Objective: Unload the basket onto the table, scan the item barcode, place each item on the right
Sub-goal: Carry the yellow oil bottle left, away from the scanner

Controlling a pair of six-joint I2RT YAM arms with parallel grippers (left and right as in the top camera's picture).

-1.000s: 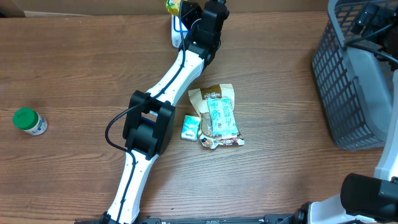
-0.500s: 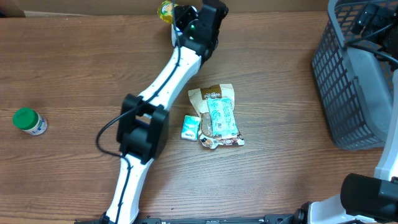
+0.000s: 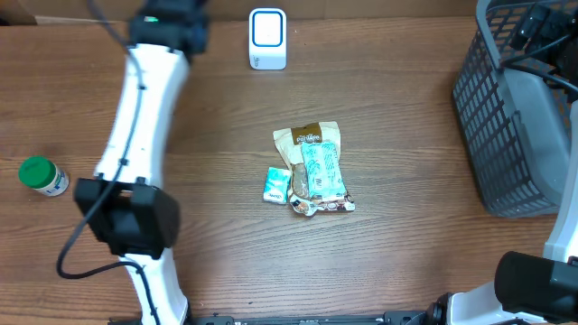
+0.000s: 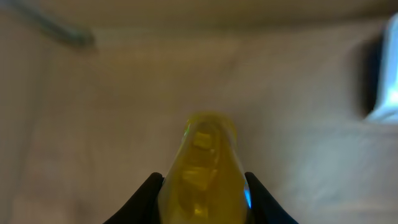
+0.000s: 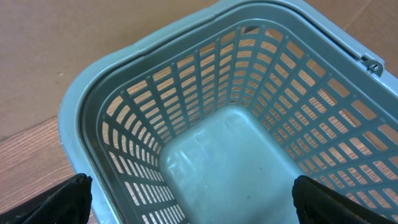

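Observation:
Next, I set the yellow bottle upright on the bare wood point(image 3: 77, 151) behind the green-capped bottle and let go of it with my left gripper.
The item, a yellow translucent bottle point(image 4: 204, 168), sits blurred between the dark fingers of my left gripper point(image 4: 204, 200), which is shut on it. In the overhead view the left wrist point(image 3: 167, 23) is at the table's back edge, left of the scanner, and the item is hidden beneath it. The white barcode scanner point(image 3: 267, 38) with a blue screen stands to the right of that wrist, apart from it. It shows as a blur at the right edge of the left wrist view point(image 4: 387, 74). My right gripper point(image 5: 193, 193) hangs open above the grey basket point(image 5: 93, 106).
A pile of snack packets point(image 3: 314, 162) with a small teal box point(image 3: 277, 184) lies mid-table. A green-capped bottle point(image 3: 42, 176) lies at the left. The grey basket point(image 3: 492, 117) stands at the right edge.
My left arm has swung from in front of the scanner a short way to the left, carrying the yellow item with it. The scanner now stands uncovered. The right arm has not moved.

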